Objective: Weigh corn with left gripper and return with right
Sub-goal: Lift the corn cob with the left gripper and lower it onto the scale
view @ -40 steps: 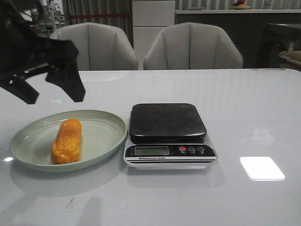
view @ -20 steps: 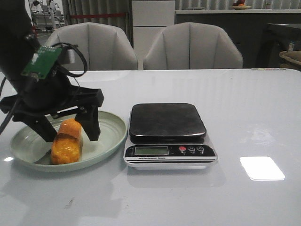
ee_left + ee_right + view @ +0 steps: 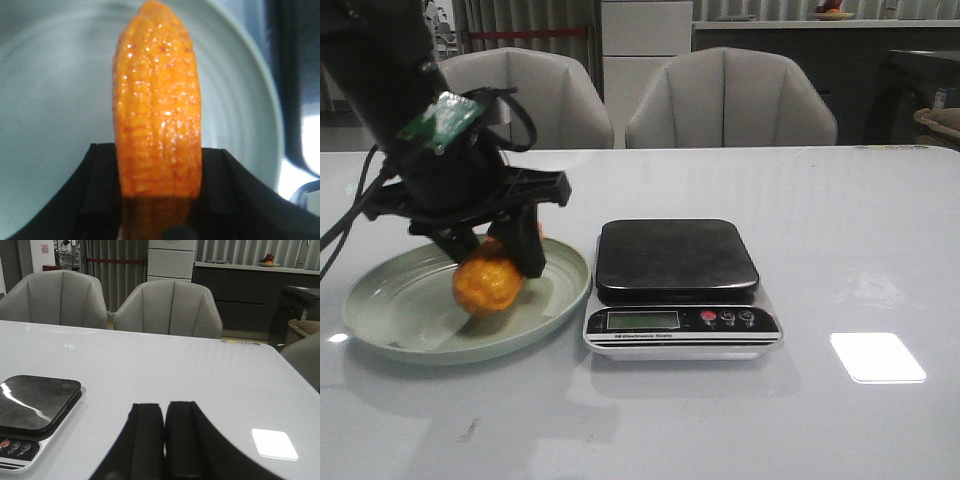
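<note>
Next, my left gripper lets go of the corn on the middle of the scale's bare black platform (image 3: pixel 675 251).
The orange-yellow corn (image 3: pixel 487 283) is held between the fingers of my left gripper (image 3: pixel 500 262), its free end pointing toward the camera just above the pale green plate (image 3: pixel 390 320). In the left wrist view the corn (image 3: pixel 157 100) fills the gap between the two black fingers, with the plate (image 3: pixel 50 100) below it. The black-topped scale (image 3: pixel 675 258) stands to the right of the plate; its platform is bare. My right gripper (image 3: pixel 164 412) is shut and empty over the table, to the right of the scale (image 3: pixel 35 402); it is out of the front view.
Two grey chairs (image 3: pixel 728 98) stand behind the table's far edge. A bright light patch (image 3: pixel 876 357) lies on the table to the right of the scale. The scale's display and buttons (image 3: pixel 725 318) face the front edge.
My left gripper came down over the plate, closed on the corn and has turned and lifted it slightly toward the scale. The corn no longer lies flat on the plate.
</note>
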You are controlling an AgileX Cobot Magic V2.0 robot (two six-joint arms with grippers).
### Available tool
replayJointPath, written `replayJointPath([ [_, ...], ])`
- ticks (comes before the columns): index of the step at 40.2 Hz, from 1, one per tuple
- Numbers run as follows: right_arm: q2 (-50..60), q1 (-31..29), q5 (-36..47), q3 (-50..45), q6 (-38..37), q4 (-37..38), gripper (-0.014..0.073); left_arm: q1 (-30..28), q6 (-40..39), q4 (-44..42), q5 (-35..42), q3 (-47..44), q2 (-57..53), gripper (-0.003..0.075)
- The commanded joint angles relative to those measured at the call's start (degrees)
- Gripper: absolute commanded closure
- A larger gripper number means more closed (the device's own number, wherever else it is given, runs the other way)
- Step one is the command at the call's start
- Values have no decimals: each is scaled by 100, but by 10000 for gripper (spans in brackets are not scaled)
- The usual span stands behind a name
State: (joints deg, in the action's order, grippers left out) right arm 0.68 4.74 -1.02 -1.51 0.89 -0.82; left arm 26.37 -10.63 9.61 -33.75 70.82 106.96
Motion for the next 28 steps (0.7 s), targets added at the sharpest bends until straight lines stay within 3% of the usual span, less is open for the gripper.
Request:
replayJointPath([
  [1,108,-20,455,-24,10,82,428,163,-79,77,122,511,-357,599],
  [28,108,-20,455,-24,10,82,428,1026,-79,786,500,1699,36,599],
])
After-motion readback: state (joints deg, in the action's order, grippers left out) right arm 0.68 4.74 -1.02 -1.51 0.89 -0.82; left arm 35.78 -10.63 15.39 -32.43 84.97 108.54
